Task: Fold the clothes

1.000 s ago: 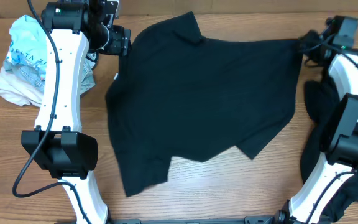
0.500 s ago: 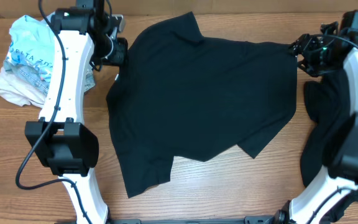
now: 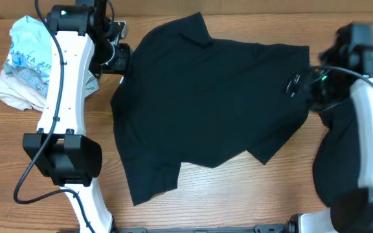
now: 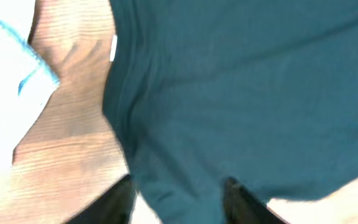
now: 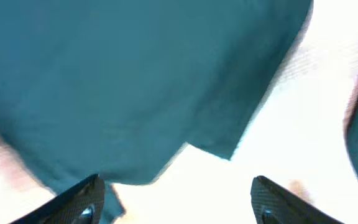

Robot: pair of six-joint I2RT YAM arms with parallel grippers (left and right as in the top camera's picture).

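Observation:
The black T-shirt's front hem corner is crooked, so the robot's left gripper will take the T-shirt's opposite edge point(image 3: 117, 107) while its right gripper pulls that corner straight before folding.
A black T-shirt point(image 3: 212, 103) lies spread out across the middle of the table. My left gripper point(image 3: 118, 57) is at its upper left edge. In the left wrist view, its fingers point(image 4: 178, 202) are apart and empty above the shirt point(image 4: 241, 93), and the small white label point(image 4: 112, 48) shows near the edge. My right gripper point(image 3: 295, 84) hovers over the shirt's right part. In the right wrist view, its fingers point(image 5: 176, 199) are wide open and empty above the shirt's hem point(image 5: 135, 81).
A pile of white and light blue cloth point(image 3: 24, 65) lies at the far left, also in the left wrist view point(image 4: 5, 74). A heap of black clothes point(image 3: 345, 155) lies at the right by my right arm. Bare wood runs along the front.
My right arm has swung from the shirt's far right corner inward and toward the front, over the shirt. My left gripper has barely shifted. The shirt has not moved.

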